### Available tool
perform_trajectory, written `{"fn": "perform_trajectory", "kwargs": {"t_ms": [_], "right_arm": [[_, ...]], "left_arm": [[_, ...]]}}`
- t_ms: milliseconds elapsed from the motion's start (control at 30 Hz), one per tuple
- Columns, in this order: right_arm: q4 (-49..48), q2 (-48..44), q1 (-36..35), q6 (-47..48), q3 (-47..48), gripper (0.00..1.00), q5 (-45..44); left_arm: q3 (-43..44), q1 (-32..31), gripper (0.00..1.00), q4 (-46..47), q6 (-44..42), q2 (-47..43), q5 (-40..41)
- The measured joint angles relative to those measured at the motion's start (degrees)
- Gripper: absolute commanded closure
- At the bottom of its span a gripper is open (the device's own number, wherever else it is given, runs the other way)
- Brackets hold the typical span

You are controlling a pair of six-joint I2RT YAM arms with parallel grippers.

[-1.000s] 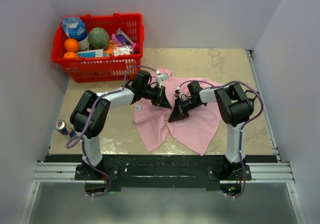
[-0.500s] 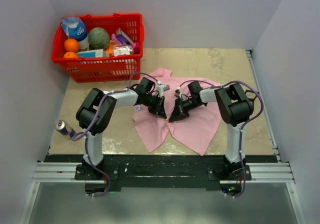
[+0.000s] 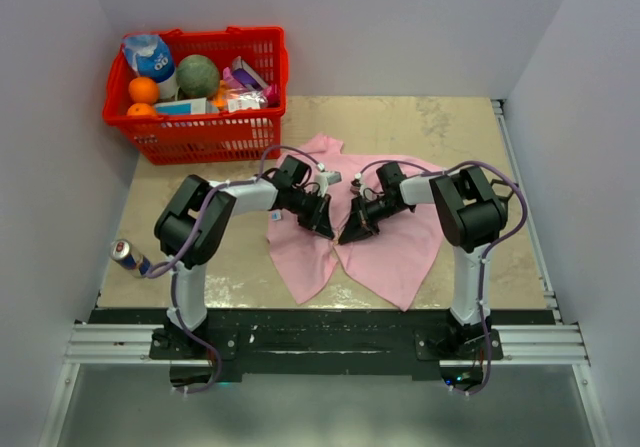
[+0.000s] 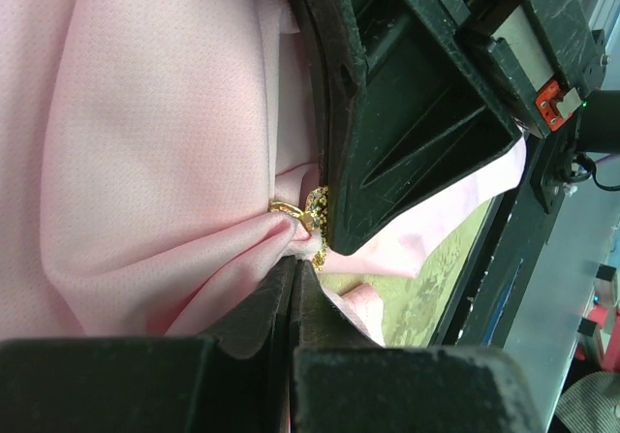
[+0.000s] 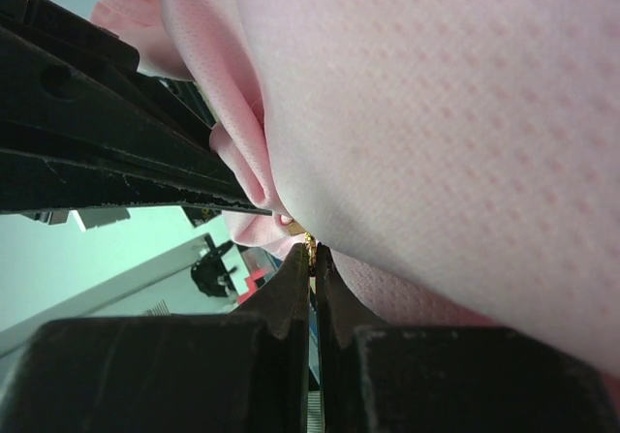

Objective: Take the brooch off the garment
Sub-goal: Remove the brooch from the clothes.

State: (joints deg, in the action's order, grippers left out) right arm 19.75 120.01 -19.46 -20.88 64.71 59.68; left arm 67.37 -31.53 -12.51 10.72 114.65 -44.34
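The T-shirt's fold beside the gold brooch is pinched in my left gripper, so it should open, back away and close on the brooch's lower end [image 4: 321, 257] by my right gripper.
The pink T-shirt [image 3: 385, 247] lies crumpled mid-table. My left gripper [image 3: 325, 226] and right gripper [image 3: 347, 235] meet tip to tip over its middle fold. In the left wrist view my left gripper [image 4: 294, 262] is shut empty, its tips against the shirt [image 4: 145, 162], just beside the gold brooch [image 4: 316, 210]. The right gripper's black fingers [image 4: 407, 133] pinch the brooch between their tips. In the right wrist view my right gripper [image 5: 312, 252] is shut on the gold brooch [image 5: 310, 245], which still sits against the shirt [image 5: 436, 113]. In the top view the brooch is hidden between the grippers.
A red basket [image 3: 205, 137] with fruit, a bottle and packets stands at the back left. A drink can [image 3: 128, 256] lies at the table's left edge by the left arm. Grey walls close in both sides.
The left gripper has moved down and toward the front across the shirt to meet the right gripper's tip. The right gripper has stayed almost in place.
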Motion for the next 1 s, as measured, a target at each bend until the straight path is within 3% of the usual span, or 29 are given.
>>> {"fn": "perform_trajectory", "kwargs": {"t_ms": [500,567,767,900,1000], "right_arm": [[1.8,0.0,0.5,1.0,0.0,1.00,-0.2],[2.1,0.0,0.6,1.1,0.0,1.00,-0.3],[2.4,0.0,0.8,1.5,0.0,1.00,-0.6],[2.4,0.0,0.9,1.5,0.0,1.00,-0.7],[2.4,0.1,0.9,1.5,0.0,1.00,-0.7]], "left_arm": [[1.4,-1.2,0.98,-0.4,-0.9,1.4,-1.7],[1.9,-1.6,0.80,-0.7,-0.9,1.6,-1.4],[3.7,-2.7,0.61,-3.2,-0.2,1.7,0.5],[5.1,-3.2,0.65,-5.3,-0.2,1.7,1.6],[5.2,-3.2,0.82,-5.6,-0.3,1.7,2.4]]}}
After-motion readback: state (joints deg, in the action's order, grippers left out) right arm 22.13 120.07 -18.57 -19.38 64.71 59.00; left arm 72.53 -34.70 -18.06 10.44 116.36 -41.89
